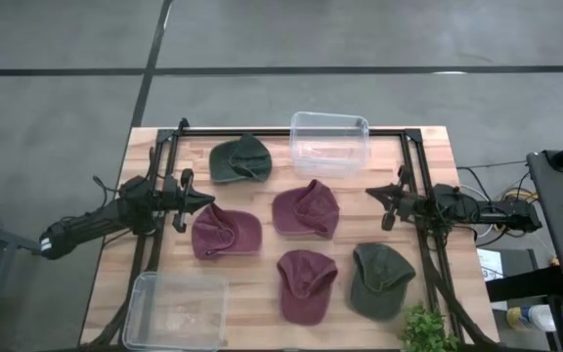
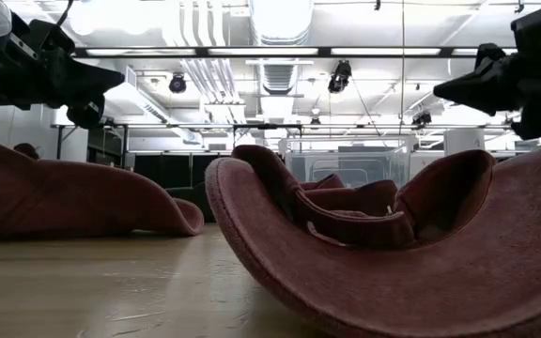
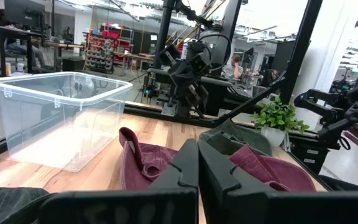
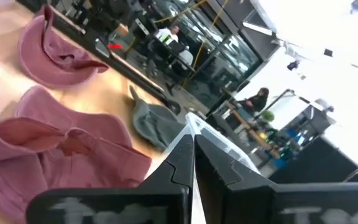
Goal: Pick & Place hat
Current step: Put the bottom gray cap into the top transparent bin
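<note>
My right gripper is to go next to the dark green cap beside the plant and close on the cap's visor edge [image 1: 404, 292] nearest the rail.
Five caps lie crown-down or crumpled on the wooden table. Three are maroon [image 1: 226, 232], [image 1: 307, 208], [image 1: 306, 284]; two are dark green [image 1: 239, 159], [image 1: 381, 279]. My left gripper [image 1: 201, 200] hovers shut just left of the left maroon cap, above the table. In the left wrist view its fingers [image 3: 197, 165] point across a maroon cap [image 3: 146, 163]. My right gripper [image 1: 371, 193] hovers shut to the right of the middle maroon cap; its wrist view [image 4: 193, 152] looks over that cap [image 4: 61, 152].
A clear plastic bin [image 1: 330, 143] stands at the far edge and another [image 1: 177, 311] at the near left corner. A small green plant [image 1: 426, 332] sits at the near right corner. Black frame rails [image 1: 159, 156] run along the table's sides.
</note>
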Robot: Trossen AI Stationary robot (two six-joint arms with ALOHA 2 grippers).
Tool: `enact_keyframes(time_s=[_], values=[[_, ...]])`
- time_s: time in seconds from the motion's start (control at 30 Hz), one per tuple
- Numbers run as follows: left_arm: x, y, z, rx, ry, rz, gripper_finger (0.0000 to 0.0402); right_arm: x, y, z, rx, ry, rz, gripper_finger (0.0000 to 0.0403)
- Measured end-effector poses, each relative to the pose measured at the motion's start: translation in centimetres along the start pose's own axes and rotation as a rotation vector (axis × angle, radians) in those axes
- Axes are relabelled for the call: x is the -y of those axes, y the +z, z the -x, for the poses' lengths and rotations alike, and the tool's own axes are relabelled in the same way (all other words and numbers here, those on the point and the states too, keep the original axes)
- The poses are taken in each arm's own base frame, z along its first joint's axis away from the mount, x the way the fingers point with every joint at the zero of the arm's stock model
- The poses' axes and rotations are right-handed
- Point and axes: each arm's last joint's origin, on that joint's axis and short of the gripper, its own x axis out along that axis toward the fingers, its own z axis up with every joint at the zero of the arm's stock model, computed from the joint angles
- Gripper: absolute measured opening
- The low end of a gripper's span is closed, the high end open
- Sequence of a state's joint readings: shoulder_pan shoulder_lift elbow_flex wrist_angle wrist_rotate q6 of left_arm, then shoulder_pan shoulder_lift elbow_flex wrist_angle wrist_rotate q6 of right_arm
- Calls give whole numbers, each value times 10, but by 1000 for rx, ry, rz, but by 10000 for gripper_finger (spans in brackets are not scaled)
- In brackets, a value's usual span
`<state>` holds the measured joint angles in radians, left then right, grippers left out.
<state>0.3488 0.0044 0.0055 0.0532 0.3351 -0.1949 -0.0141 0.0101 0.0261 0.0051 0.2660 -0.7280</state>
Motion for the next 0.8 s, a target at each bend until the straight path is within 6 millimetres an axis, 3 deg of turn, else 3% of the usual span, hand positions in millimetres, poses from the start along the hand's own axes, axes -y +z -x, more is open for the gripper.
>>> enact_keyframes(time_s=[0.3, 0.37, 0.53, 0.8], values=[[0, 0, 0, 0, 0, 0, 0, 0, 0, 0, 1, 2, 6, 8], [0, 0, 0, 0, 0, 0, 0, 0, 0, 0, 6, 8, -174, 8], [0, 0, 0, 0, 0, 0, 0, -1, 1, 0, 19, 59, -954, 9], [0, 0, 0, 0, 0, 0, 0, 4, 5, 0, 66, 11, -1206, 8]])
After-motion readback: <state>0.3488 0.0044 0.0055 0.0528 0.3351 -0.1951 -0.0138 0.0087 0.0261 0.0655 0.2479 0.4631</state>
